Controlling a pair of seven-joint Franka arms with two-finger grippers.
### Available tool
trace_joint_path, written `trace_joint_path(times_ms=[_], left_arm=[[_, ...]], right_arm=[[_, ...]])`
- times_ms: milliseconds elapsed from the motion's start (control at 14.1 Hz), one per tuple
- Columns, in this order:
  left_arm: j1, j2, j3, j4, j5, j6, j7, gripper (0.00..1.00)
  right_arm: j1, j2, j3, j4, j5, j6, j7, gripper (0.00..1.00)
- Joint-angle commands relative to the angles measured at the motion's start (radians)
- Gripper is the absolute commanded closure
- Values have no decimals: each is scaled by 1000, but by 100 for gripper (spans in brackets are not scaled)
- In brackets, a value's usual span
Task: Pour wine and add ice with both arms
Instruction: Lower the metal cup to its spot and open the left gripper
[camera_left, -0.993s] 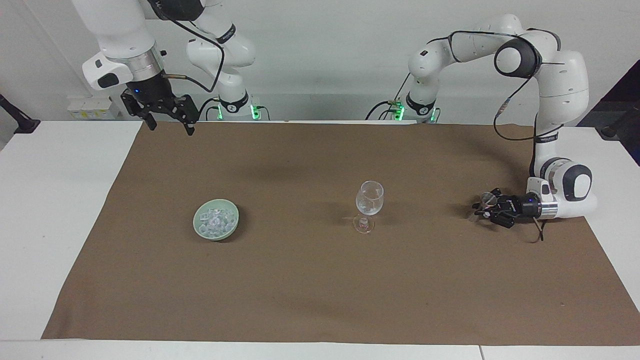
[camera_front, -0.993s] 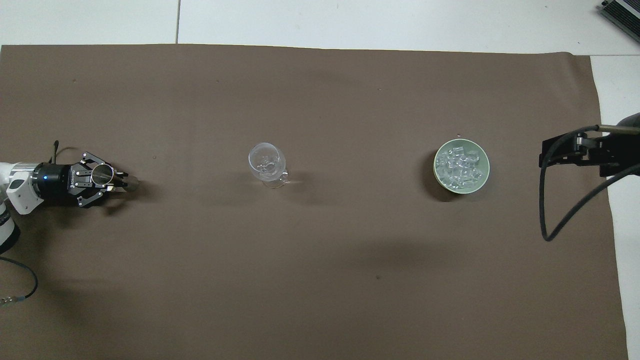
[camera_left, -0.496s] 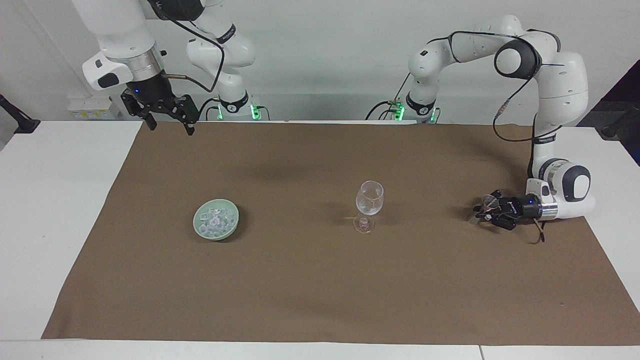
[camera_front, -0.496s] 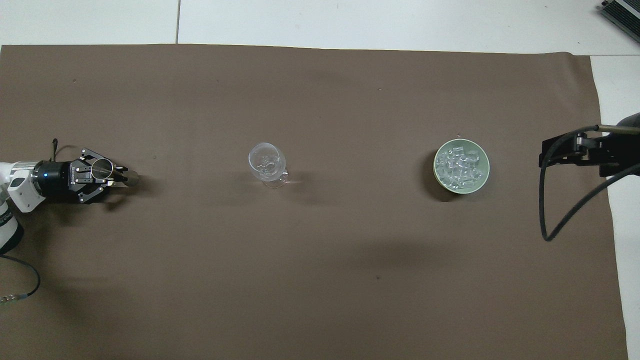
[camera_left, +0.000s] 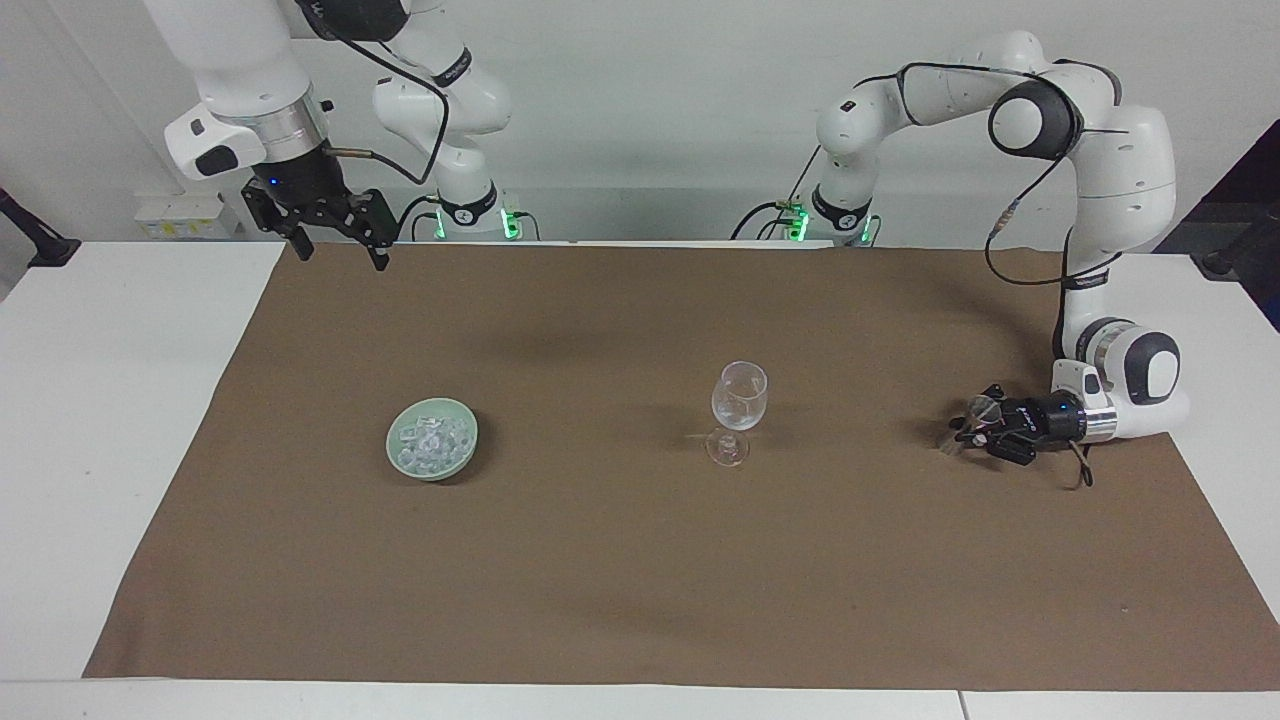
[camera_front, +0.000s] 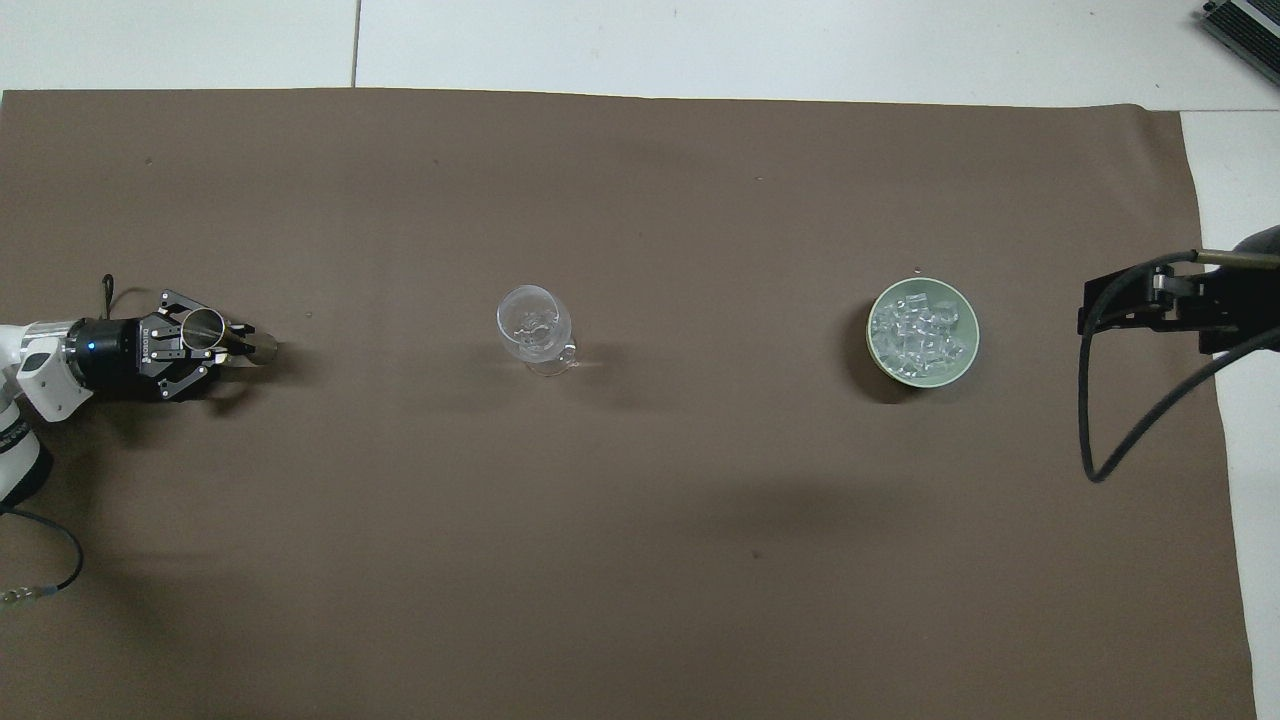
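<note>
Next, my left gripper releases the small metal cup on the bare brown cloth (camera_front: 257, 323) by its fingertips, facing the wine glass. The cup is now held low over the cloth.
A clear stemmed wine glass (camera_left: 739, 396) (camera_front: 533, 325) stands upright mid-cloth. Toward the right arm's end sits a pale green bowl (camera_left: 393, 446) (camera_front: 972, 345) with the heap of ice (camera_left: 432, 436) (camera_front: 915, 330) in it. My left gripper (camera_left: 968, 425) (camera_front: 235, 340) lies low over the cloth at the left arm's end, pointing at the wine glass, shut on a small metal cup (camera_left: 982, 406) (camera_front: 204, 328). No wine shows in the cup. My right gripper (camera_left: 340, 258) (camera_front: 1130, 300) hangs open and high over the right arm's end of the cloth, apart from the bowl.
A brown cloth (camera_left: 640, 560) (camera_front: 640, 560) covers most of the white table (camera_left: 110, 420). A loose black cable (camera_front: 1100, 440) hangs from the right arm near the bowl. A small white box (camera_left: 185, 215) sits at the wall past the right arm's end.
My left gripper with the small cup has moved slightly away from the robots' side of the table. The right arm has hardly moved.
</note>
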Motion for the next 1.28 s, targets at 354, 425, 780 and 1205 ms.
trace_joint_path(times_ms=[354,425,780,1205], left_arm=[[10,4,-19,9,-55,40,-13,100],[10,1,-21,9,-58,44,-14,100],[7,3,-25,11,-64,93,-14,100],[7,-1,-25,9,-64,93,-14,74]], right_arm=[[-8,-3,-2,0,17,-7,-19,0],[-8,-5,-2,0,17,-7,-21,0],[-8,-3,-2,0,17,-7,-19,0],[-8,-5,-2,0,17,-7,-19,0]])
